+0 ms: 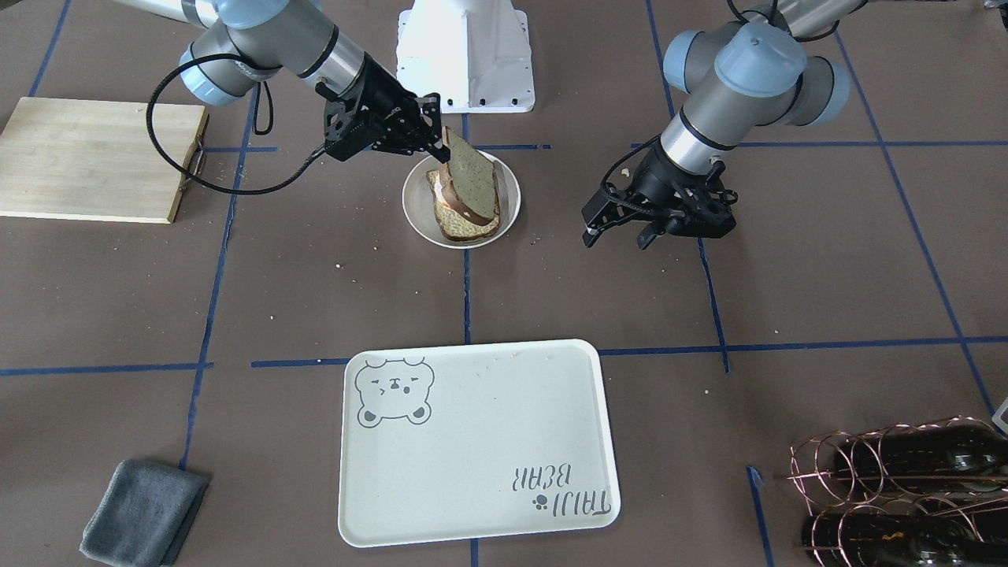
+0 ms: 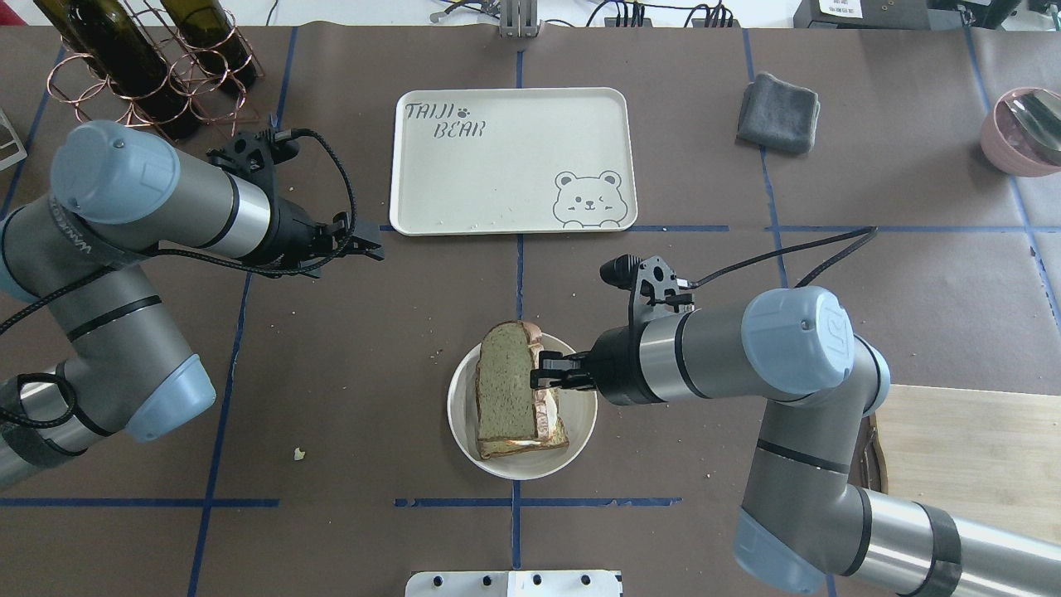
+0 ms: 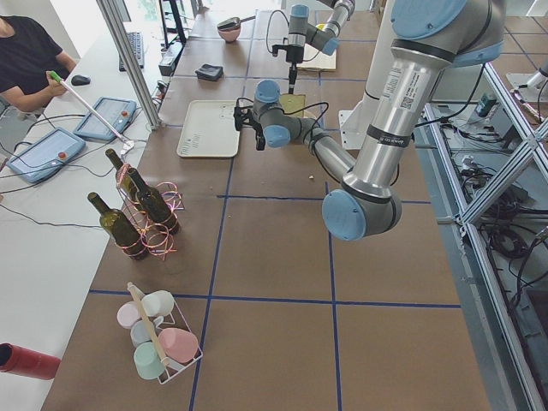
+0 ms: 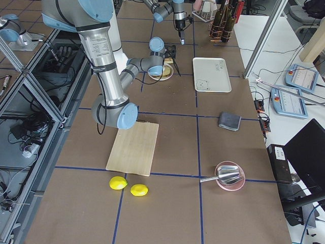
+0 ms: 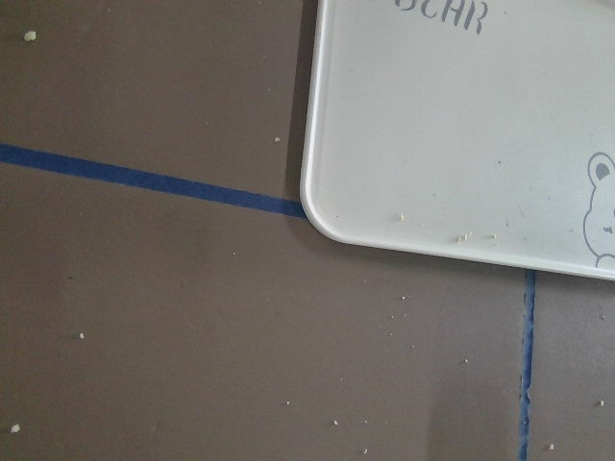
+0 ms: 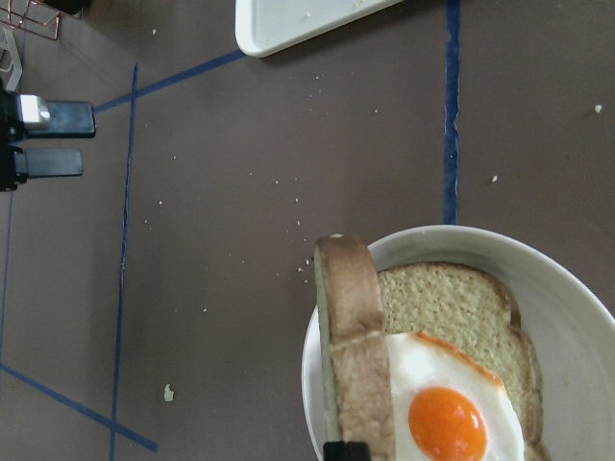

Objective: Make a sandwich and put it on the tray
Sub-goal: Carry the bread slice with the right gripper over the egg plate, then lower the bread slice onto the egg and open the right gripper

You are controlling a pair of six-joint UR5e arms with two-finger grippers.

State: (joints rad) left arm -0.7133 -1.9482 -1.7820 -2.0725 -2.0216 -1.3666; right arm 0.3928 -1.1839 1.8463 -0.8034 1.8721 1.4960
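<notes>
I will use my right gripper to let go of the top bread slice, now tilted on edge over the egg, flat over the fried egg on the small round plate [image 1: 465, 206] [image 6: 450, 399].
The small round plate [image 1: 417, 216] holds a bottom bread slice [image 6: 452, 303] with a fried egg [image 6: 447, 423] on it. My right gripper [image 1: 435, 143] is shut on the top bread slice [image 1: 470, 177] and holds it tilted on edge over the egg, its lower edge resting on the sandwich. In the overhead view this gripper [image 2: 539, 371] grips the slice [image 2: 503, 381] from the right side. My left gripper [image 1: 614, 234] is open and empty, low over the table, apart from the plate. The cream bear tray [image 1: 472, 441] lies bare beyond the plate.
A wooden cutting board [image 1: 94, 157] lies on my right side. A grey cloth [image 1: 142, 512] and a pink bowl [image 2: 1024, 128] are at the far right. A wire rack with wine bottles [image 1: 906, 488] stands at the far left. Two lemons [image 4: 118, 183] lie past the board.
</notes>
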